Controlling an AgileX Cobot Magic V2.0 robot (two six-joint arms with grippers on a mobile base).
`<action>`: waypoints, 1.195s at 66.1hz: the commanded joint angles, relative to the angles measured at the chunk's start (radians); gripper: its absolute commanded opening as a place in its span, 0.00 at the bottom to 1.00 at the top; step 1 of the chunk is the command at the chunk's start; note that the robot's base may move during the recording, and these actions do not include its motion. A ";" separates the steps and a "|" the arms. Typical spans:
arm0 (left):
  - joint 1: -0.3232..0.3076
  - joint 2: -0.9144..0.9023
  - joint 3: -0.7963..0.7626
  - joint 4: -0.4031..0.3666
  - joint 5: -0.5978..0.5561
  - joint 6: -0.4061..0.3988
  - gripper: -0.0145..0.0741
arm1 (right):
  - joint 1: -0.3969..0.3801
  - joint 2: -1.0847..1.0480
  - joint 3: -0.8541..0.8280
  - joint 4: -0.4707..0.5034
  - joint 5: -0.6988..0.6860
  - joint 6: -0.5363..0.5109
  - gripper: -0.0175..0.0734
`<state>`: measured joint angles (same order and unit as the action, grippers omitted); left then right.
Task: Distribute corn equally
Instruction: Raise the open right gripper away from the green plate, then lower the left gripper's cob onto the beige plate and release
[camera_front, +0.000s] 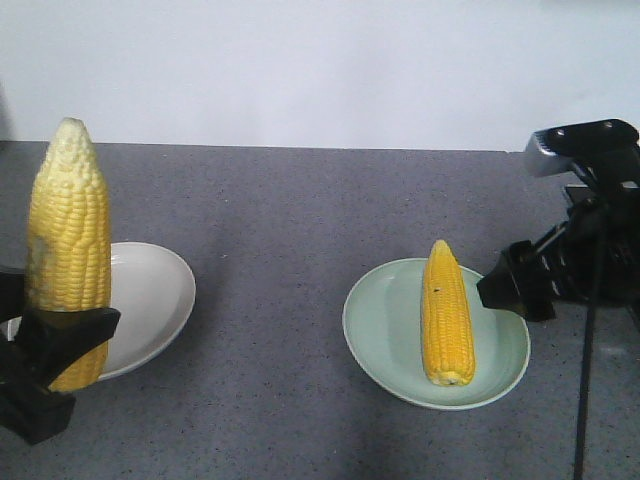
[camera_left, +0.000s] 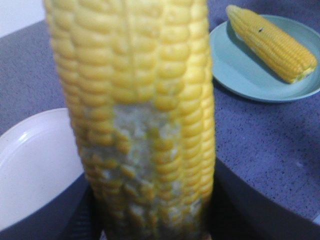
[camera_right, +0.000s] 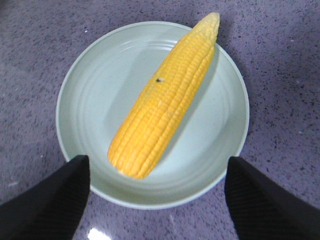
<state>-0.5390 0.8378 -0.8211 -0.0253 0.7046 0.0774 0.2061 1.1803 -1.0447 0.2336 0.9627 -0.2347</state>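
Observation:
Next, my left gripper lets go of the corn cob lengthwise across the middle of the empty white plate (camera_front: 105, 299) (camera_left: 64, 162).
One corn cob (camera_front: 68, 250) stands upright in my left gripper (camera_front: 55, 345), which is shut on its lower end, in front of a white plate (camera_front: 150, 300). Up close, this cob (camera_left: 145, 110) has a patch of pale, worn kernels; the black fingers (camera_left: 235, 205) press its sides. A second corn cob (camera_front: 446, 315) lies on the pale green plate (camera_front: 385, 330), tip pointing away. My right gripper (camera_front: 515, 285) hovers open just right of that plate. From the right wrist, the cob (camera_right: 165, 100) lies diagonally on the green plate (camera_right: 90, 100), with both fingers (camera_right: 55, 200) wide apart at the plate's near rim.
The grey speckled tabletop (camera_front: 280, 220) ends at a pale wall behind. The white plate (camera_left: 35, 165) holds nothing. The right arm's black body and cable (camera_front: 590, 230) occupy the right edge.

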 joint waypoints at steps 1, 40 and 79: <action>-0.002 0.022 -0.025 -0.010 -0.075 -0.001 0.51 | -0.003 -0.099 0.028 0.007 -0.060 -0.044 0.75; 0.067 0.295 -0.281 0.059 0.114 -0.010 0.51 | -0.003 -0.232 0.077 0.011 -0.036 -0.081 0.70; 0.388 0.549 -0.422 0.057 0.302 -0.009 0.51 | -0.003 -0.232 0.077 0.011 -0.036 -0.081 0.70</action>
<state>-0.1868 1.3770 -1.2091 0.0412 1.0302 0.0764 0.2061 0.9589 -0.9443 0.2346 0.9699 -0.3061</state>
